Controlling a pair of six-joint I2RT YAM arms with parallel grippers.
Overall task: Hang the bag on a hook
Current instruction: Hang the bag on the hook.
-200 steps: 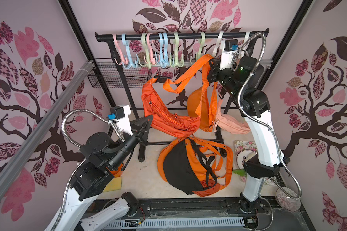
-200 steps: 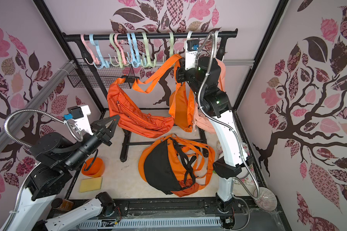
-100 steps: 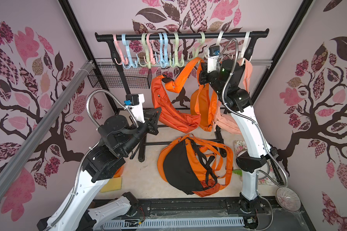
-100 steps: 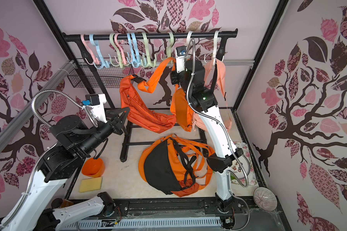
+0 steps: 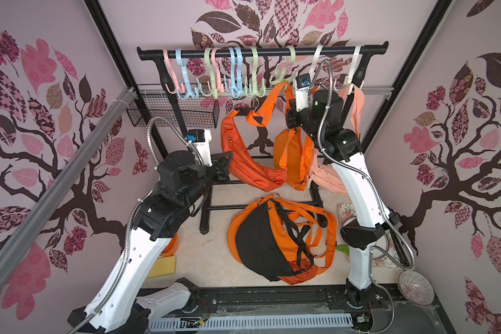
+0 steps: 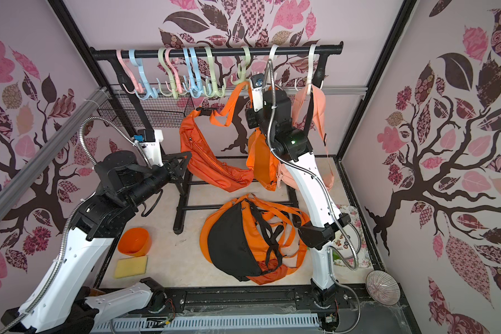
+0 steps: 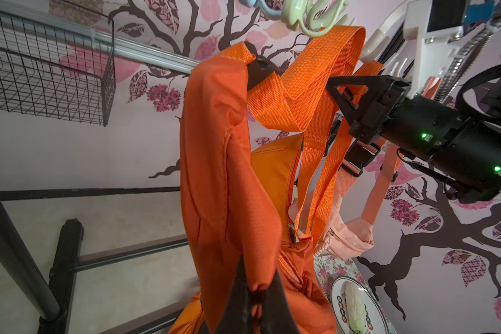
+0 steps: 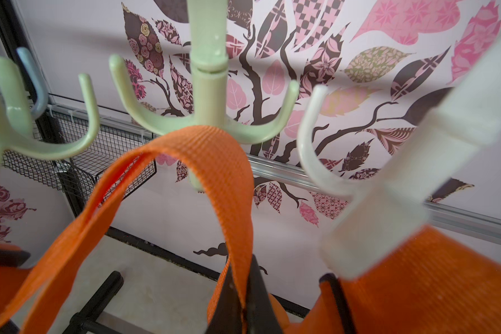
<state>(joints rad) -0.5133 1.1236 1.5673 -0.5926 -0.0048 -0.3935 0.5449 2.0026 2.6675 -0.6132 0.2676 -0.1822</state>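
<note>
My right gripper will let go of the bag's orange strap on the pale green hook (image 5: pixel 276 86) (image 8: pixel 219 130) nearest the white hooks.
An orange sling bag (image 5: pixel 249 156) (image 6: pixel 211 162) hangs in the air in front of the rack. My left gripper (image 5: pixel 229 157) (image 7: pixel 256 289) is shut on a fold of the bag's body (image 7: pixel 223 173). My right gripper (image 5: pixel 290 120) (image 8: pixel 245 277) is shut on the bag's orange strap (image 8: pixel 214 156). The strap arches up against the base of a pale green hook (image 8: pixel 209 115) (image 5: pixel 282 73). Whether the strap rests on a prong cannot be told.
Several pink, blue, green and white hooks hang on the black rail (image 5: pixel 261 52). Another orange bag (image 5: pixel 295 162) and a peach bag (image 5: pixel 330 179) hang by the right arm. An orange-and-black backpack (image 5: pixel 272 237) lies on the floor. A wire basket (image 5: pixel 171 110) is at the back left.
My right gripper has carried the strap left and down to the green hook. My left arm has come down a little and moved toward the rack with the bag's body, which now hangs steeper.
</note>
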